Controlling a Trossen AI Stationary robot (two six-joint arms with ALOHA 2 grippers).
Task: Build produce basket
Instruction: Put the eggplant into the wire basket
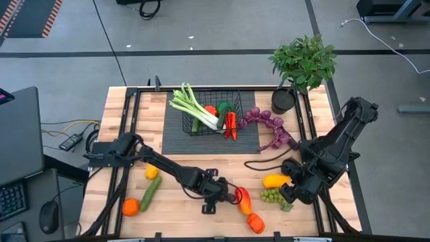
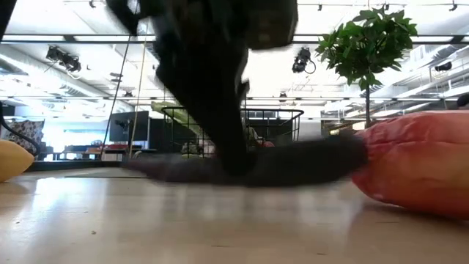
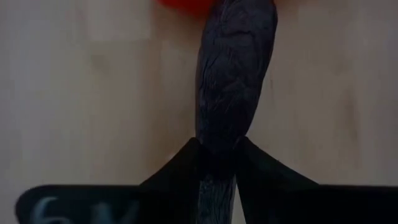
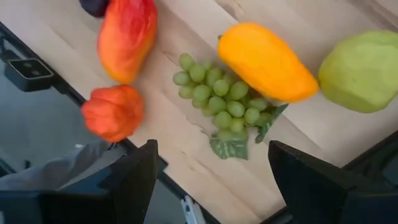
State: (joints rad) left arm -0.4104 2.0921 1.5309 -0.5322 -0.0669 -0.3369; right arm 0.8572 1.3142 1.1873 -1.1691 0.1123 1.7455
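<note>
My left gripper has the dark eggplant, which lies near the table's front edge. It will let go of it on top of the leek in the black wire basket [image 1: 209, 113].
A dark eggplant [image 3: 233, 74] is held above the table near its front edge, its far end beside a red-orange pepper [image 1: 244, 199]. My left gripper [image 1: 216, 196] is shut on it. The black wire basket [image 1: 188, 128] stands on a dark mat at the back and holds a leek [image 1: 191, 106] and red peppers [image 1: 230, 124]. At the front right, my right gripper [image 1: 290, 191] hangs open above green grapes [image 4: 217, 99], touching nothing. Beside the grapes lie a yellow-orange mango [image 4: 264, 62] and a green fruit [image 4: 360, 71]. My left gripper pinches the eggplant's two long sides about mid-length, where it narrows [image 3: 222, 130], between its two fingers [image 3: 180, 165]. The fingers come slanting down from the table's left and lie across the eggplant. The eggplant is clear of the table [image 2: 293, 165].
A string of purple onions [image 1: 269, 128] lies across the mat's right edge, next to a potted plant [image 1: 302, 60]. A lemon [image 1: 152, 173], a cucumber [image 1: 149, 191] and an orange [image 1: 130, 207] lie at the front left. A small orange-red pepper [image 1: 255, 223] sits by the front edge.
</note>
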